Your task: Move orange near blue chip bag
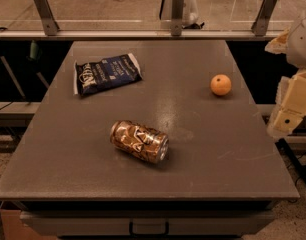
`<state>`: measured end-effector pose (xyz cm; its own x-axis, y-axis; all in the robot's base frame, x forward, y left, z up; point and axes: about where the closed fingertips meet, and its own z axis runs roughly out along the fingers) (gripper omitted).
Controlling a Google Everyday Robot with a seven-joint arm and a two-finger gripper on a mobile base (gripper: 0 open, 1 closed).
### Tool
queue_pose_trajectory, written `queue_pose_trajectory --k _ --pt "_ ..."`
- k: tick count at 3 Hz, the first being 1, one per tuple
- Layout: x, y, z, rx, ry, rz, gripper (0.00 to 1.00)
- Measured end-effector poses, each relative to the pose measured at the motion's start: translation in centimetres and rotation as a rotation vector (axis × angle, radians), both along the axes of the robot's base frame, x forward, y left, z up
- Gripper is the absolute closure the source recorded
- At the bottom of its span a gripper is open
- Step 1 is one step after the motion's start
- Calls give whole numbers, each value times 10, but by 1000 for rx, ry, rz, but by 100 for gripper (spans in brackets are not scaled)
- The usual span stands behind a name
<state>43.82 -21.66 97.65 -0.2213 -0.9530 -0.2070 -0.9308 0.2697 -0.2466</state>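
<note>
The robot's gripper should next go to the orange and close on its side (227,86) that faces away from the blue chip bag.
The orange (220,84) is a small round fruit that rests on the grey table (158,174) at the right, toward the back. The blue chip bag (107,73) lies flat at the back left, dark navy with white lettering. The two are far apart, with bare table between them. My gripper (289,115) shows as cream-coloured parts at the right edge of the view. It is just off the table's right side, to the right of the orange and a little nearer, and touches nothing.
A brown-gold patterned drink can (139,141) lies on its side near the table's middle front. A rail with metal brackets (177,9) runs behind the table's back edge. A drawer handle (149,229) sits below the front edge.
</note>
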Motion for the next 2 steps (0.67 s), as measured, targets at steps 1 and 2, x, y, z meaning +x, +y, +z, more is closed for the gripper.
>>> queue_pose_trajectory --k 1,2 --pt "8 1 -2 6 -10 8 0" --pt "37 -1 -20 33 -31 36 0"
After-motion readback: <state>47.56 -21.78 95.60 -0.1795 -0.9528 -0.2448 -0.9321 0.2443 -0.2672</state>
